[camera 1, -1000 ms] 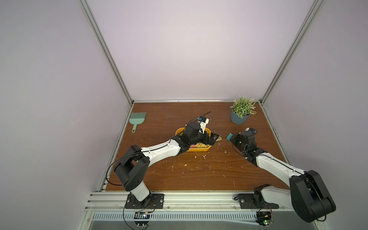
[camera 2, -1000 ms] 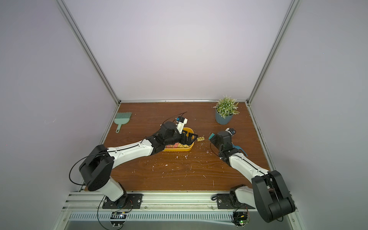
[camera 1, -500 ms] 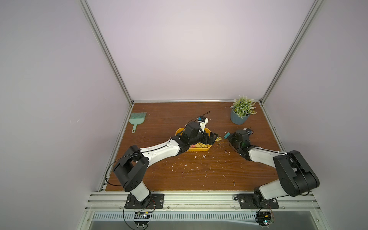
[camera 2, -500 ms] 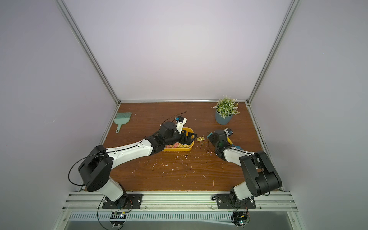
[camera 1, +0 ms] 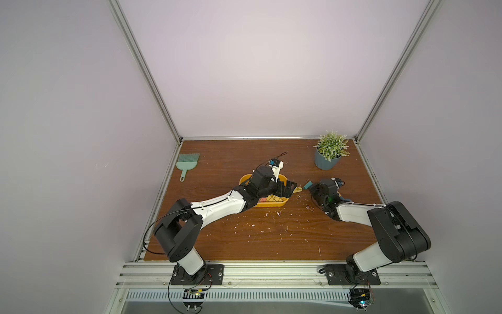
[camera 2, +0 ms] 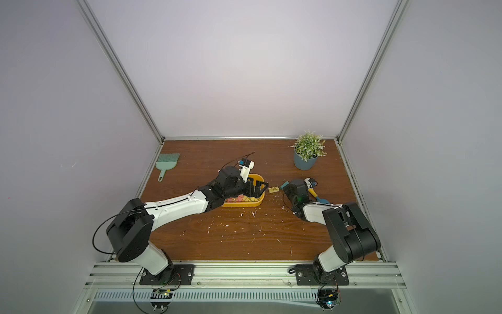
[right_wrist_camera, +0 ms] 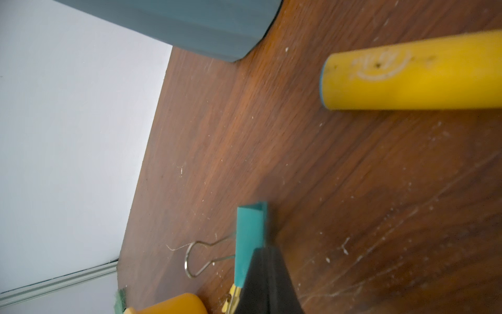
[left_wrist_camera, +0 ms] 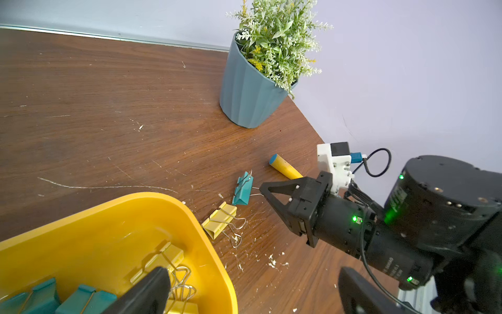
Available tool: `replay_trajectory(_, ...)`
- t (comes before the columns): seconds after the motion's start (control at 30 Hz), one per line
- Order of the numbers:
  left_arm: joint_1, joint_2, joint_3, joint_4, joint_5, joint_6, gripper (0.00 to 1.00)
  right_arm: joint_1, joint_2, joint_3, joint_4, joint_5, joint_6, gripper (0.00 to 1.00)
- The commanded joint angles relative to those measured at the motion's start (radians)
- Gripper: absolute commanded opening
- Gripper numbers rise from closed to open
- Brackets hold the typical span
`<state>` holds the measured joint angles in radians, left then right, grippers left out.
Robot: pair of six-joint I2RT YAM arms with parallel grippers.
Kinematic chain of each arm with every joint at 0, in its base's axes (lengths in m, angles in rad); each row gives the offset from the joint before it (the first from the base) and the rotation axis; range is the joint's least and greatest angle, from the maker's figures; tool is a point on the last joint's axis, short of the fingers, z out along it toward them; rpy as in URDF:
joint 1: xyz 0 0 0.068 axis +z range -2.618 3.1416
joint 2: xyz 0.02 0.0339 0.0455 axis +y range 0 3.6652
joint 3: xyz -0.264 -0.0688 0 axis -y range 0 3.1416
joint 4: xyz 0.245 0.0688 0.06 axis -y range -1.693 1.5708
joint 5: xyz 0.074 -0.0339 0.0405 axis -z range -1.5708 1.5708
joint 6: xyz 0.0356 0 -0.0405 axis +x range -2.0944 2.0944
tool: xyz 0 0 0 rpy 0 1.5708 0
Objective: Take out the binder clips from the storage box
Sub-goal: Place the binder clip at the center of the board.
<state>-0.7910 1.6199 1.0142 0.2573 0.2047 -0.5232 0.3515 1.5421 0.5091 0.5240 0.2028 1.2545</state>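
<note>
The robot's right gripper will release the teal clip, now on edge beside the yellow clip, on the table (camera 1: 304, 190) against the yellow clip beside the storage box.
The yellow storage box (camera 1: 245, 178) (camera 2: 258, 178) (left_wrist_camera: 135, 199) sits mid-table with yellow (left_wrist_camera: 160, 261), teal (left_wrist_camera: 84, 299) and pink (camera 2: 234, 199) binder clips inside. My left gripper (camera 1: 288, 189) (camera 2: 260, 188) (left_wrist_camera: 252, 296) is open, straddling the box's right wall, one finger (left_wrist_camera: 152, 291) above the clips. Just right of the box a yellow clip (left_wrist_camera: 220, 220) (camera 1: 298, 189) lies on the table. Beside it a teal clip (left_wrist_camera: 242, 190) (right_wrist_camera: 250, 233) (camera 1: 307, 185) stands on edge. Its wire handle runs into the tip of my right gripper (left_wrist_camera: 262, 187) (right_wrist_camera: 264, 251), which is shut on it.
A blue-grey plant pot (camera 1: 327, 160) (left_wrist_camera: 250, 95) stands at the back right. A yellow cylinder with a blue end (left_wrist_camera: 284, 168) (right_wrist_camera: 407, 73) lies behind my right gripper. A green brush (camera 1: 187, 163) lies at the back left. White specks (camera 1: 271, 214) litter the wood.
My right arm has folded back at the elbow and its gripper has shifted left toward the box, carrying the teal clip. The left arm has not moved.
</note>
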Motion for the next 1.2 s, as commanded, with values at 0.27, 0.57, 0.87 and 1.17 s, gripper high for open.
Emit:
replay_trajectory(0.27, -0.003, -0.018, -0.013, -0.02, -0.01, 0.009, 1.0, 0.022, -0.027, -0.023, -0.027, -0.034, 0.057, 0.0)
replay_trajectory(0.57, -0.002, -0.018, -0.009, -0.021, -0.013, 0.009, 1.0, 0.065, -0.063, -0.045, -0.079, 0.044, 0.16, 0.0)
replay_trajectory(0.87, -0.003, -0.017, -0.011, -0.025, -0.014, 0.005, 1.0, 0.075, -0.044, -0.014, -0.126, 0.154, 0.293, 0.0)
replay_trajectory(1.17, -0.001, -0.027, -0.012, -0.039, -0.031, 0.015, 1.0, 0.089, 0.0, 0.002, -0.111, 0.116, 0.3, 0.0)
